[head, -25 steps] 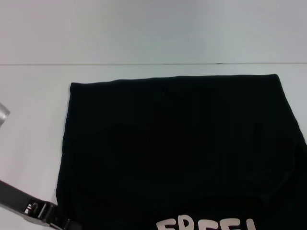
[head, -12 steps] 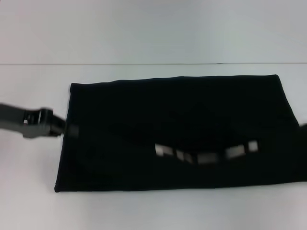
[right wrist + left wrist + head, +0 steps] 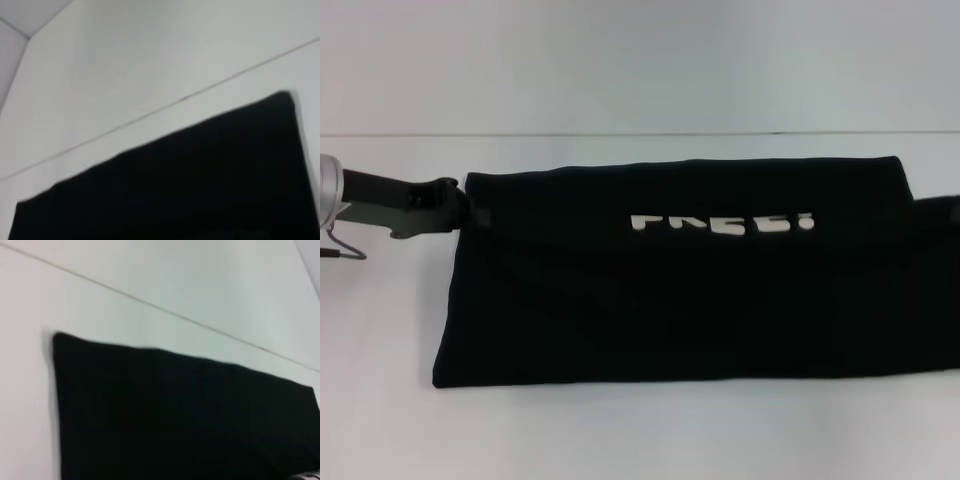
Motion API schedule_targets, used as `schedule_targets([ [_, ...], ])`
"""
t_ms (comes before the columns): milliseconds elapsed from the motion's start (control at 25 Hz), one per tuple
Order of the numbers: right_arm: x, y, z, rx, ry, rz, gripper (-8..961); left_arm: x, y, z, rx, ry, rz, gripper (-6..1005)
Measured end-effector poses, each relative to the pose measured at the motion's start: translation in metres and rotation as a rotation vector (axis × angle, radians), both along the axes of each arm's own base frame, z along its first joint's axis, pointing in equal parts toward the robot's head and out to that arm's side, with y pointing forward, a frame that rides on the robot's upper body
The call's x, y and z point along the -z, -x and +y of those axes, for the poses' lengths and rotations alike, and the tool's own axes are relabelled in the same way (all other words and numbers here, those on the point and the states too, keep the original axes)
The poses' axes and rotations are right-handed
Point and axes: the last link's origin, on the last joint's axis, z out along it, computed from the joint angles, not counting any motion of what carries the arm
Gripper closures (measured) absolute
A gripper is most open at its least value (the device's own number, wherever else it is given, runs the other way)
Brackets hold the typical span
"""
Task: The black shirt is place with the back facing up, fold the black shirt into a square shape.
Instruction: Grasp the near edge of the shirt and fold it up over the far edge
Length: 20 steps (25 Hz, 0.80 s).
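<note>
My right gripper is to let go of the edge of the lifted flap at the black shirt's far corner [image 3: 913, 143] [image 3: 292, 82], by the thin line on the table.
The black shirt [image 3: 670, 310] lies across the white table as a wide band, its near part lifted and carried over toward the far edge. White letters "FREE!" [image 3: 720, 224] show on that turned-over flap. My left gripper [image 3: 460, 208] is at the shirt's left end near the far corner, shut on the flap's edge. My right gripper [image 3: 945, 208] shows only as a dark shape at the shirt's right end, holding the flap's other side. Both wrist views show only plain black shirt [image 3: 175, 415] [image 3: 200, 185] with its far edge and corners.
The white table [image 3: 380, 400] shows bare on the left and in front of the shirt. A seam in the table [image 3: 620, 133] runs just behind the shirt, with more white table beyond it. No other objects are in view.
Both grippers have carried the shirt's near part up and away over the far part. The letters moved from the near edge to the far half, and the shirt now looks half as deep.
</note>
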Motion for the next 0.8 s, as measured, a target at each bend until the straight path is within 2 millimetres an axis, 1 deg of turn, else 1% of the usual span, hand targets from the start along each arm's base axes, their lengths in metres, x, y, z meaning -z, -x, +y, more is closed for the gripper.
schedule_targets([
  [160, -0.002, 0.008, 0.017, -0.003, -0.078, -0.009, 849, -0.001, -0.007, 0.015, -0.002, -0.076, 0.01, 924],
  [240, 0.001, 0.011, 0.027, 0.001, -0.116, -0.02, 847, 0.002, -0.011, 0.024, -0.002, -0.117, 0.023, 920],
  [400, 0.022, 0.01, 0.047, 0.037, -0.184, -0.088, 843, 0.022, -0.019, 0.036, 0.001, -0.172, 0.06, 911],
  [480, 0.036, 0.008, 0.052, 0.055, -0.195, -0.127, 841, 0.033, -0.02, 0.04, 0.004, -0.195, 0.091, 907],
  [560, 0.045, 0.007, 0.057, 0.069, -0.215, -0.163, 839, 0.041, -0.021, 0.042, 0.004, -0.215, 0.109, 902],
  [680, 0.054, 0.007, 0.061, 0.084, -0.243, -0.192, 836, 0.044, -0.02, 0.044, -0.001, -0.245, 0.123, 896],
  [800, 0.056, 0.009, 0.066, 0.089, -0.272, -0.206, 833, 0.042, -0.019, 0.047, -0.008, -0.277, 0.132, 889],
])
